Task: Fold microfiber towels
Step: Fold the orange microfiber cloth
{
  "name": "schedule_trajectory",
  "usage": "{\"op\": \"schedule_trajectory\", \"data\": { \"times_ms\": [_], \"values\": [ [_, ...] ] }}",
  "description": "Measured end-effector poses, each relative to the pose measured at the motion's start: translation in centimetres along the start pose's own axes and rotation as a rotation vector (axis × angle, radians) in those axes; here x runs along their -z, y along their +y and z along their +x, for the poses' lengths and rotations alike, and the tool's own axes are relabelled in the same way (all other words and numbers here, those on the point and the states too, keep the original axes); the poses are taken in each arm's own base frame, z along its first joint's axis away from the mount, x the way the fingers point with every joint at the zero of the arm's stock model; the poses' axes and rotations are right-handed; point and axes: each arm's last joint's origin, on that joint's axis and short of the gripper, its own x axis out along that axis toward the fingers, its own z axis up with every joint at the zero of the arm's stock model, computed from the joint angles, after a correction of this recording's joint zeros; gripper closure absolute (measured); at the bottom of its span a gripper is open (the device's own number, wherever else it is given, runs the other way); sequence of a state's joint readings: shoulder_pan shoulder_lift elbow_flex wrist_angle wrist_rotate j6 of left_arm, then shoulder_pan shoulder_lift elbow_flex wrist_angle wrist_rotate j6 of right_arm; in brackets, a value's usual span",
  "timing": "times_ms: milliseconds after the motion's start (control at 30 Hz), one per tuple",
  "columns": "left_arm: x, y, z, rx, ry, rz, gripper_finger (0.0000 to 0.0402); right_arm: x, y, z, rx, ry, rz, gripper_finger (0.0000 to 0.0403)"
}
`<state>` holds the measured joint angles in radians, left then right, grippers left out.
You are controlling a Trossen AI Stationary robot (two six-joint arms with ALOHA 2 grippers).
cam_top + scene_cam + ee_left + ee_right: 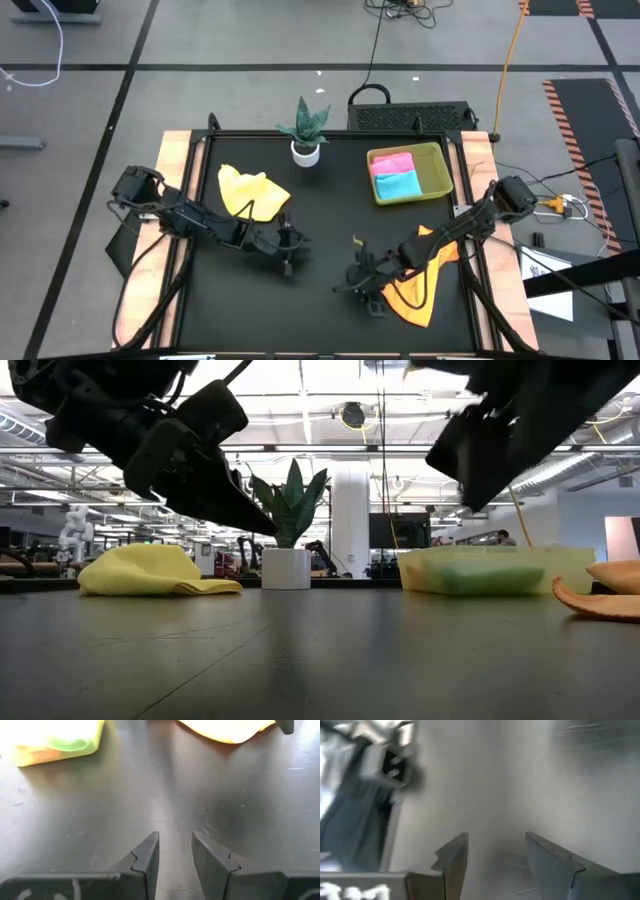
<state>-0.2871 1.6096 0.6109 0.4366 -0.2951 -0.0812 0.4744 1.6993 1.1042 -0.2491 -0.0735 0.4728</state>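
I will pull my right gripper back and pinch the orange towel's edge [393, 298] before folding, since the towel lies under my right arm, behind my open fingers.
The yellow towel [250, 192] lies crumpled on the black mat at the far left and also shows in the low view [150, 572]. The orange towel [425, 282] lies rumpled at the near right, partly under my right arm. The pink towel [392, 162] and the light blue towel [400, 184] lie in the yellow-green tray [440, 172]. My left gripper [288, 247] is open and empty over the bare mat [175, 840], near the yellow towel. My right gripper [360, 277] is open and empty [495, 842], just left of the orange towel.
A potted plant in a white pot [306, 150] stands at the far middle of the mat, between the yellow towel and the tray. Wooden boards [175, 160] border the mat on the left and right. Bare mat lies between the two grippers and toward the near edge.
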Motion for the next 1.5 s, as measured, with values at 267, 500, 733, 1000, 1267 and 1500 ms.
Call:
{"op": "schedule_trajectory", "data": {
  "times_ms": [267, 500, 733, 1000, 1267, 1500],
  "values": [
    [0.0, -0.8, -0.2, 0.025, -0.002, -0.040, 0.0284, 0.8, -1.2, -0.2, -0.080, 0.173, -0.069, 0.0215],
    [0.1, -1.7, -0.5, 0.053, -0.004, -0.051, 0.0284, 1.9, -1.9, -0.2, -0.062, 0.272, -0.250, 0.0215],
    [0.2, -2.4, -0.8, 0.076, -0.004, -0.064, 0.0284, 3.8, -2.8, 0.7, -0.071, 0.289, -0.314, 0.0219],
    [0.2, -2.5, -0.8, 0.080, -0.007, -0.062, 0.0284, 5.8, -3.6, 1.7, -0.075, 0.253, -0.348, 0.0331],
    [0.2, -2.5, -0.8, 0.076, -0.007, -0.053, 0.0284, 3.8, -2.7, 1.1, -0.025, 0.189, -0.357, 0.0391],
    [0.2, -2.5, -0.8, 0.075, -0.006, -0.052, 0.0284, -0.4, -0.7, -3.1, 0.135, -0.045, -0.442, 0.0401]
  ]
}}
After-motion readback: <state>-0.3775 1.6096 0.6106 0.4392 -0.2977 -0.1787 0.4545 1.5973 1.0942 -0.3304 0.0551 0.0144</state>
